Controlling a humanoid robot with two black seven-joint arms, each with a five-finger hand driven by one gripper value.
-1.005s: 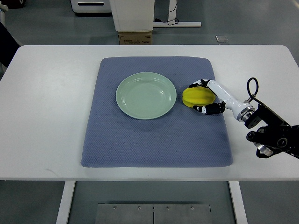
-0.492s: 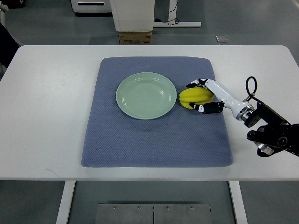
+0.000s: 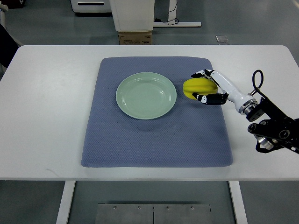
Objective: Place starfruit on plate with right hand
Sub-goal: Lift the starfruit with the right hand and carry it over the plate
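Note:
Next, my right gripper releases the yellow starfruit on the half of the pale green plate (image 3: pixel 160 92) that is closest to that gripper.
A yellow starfruit (image 3: pixel 196 87) is held just right of the pale green plate (image 3: pixel 146 95), over the blue-grey mat (image 3: pixel 156 135). My right hand (image 3: pixel 202 87) is shut on the starfruit, with dark fingertips wrapping its far and near sides. The black forearm runs back to the right edge of the picture. The plate holds nothing. The left arm does not show.
The mat lies on a white table (image 3: pixel 42 116). Beyond the table's far edge stand a white bin (image 3: pixel 133 14) and a cardboard box (image 3: pixel 135 38) on the floor.
The right hand has closed on the starfruit and carried it slightly up and away from me; the arm has shifted with it.

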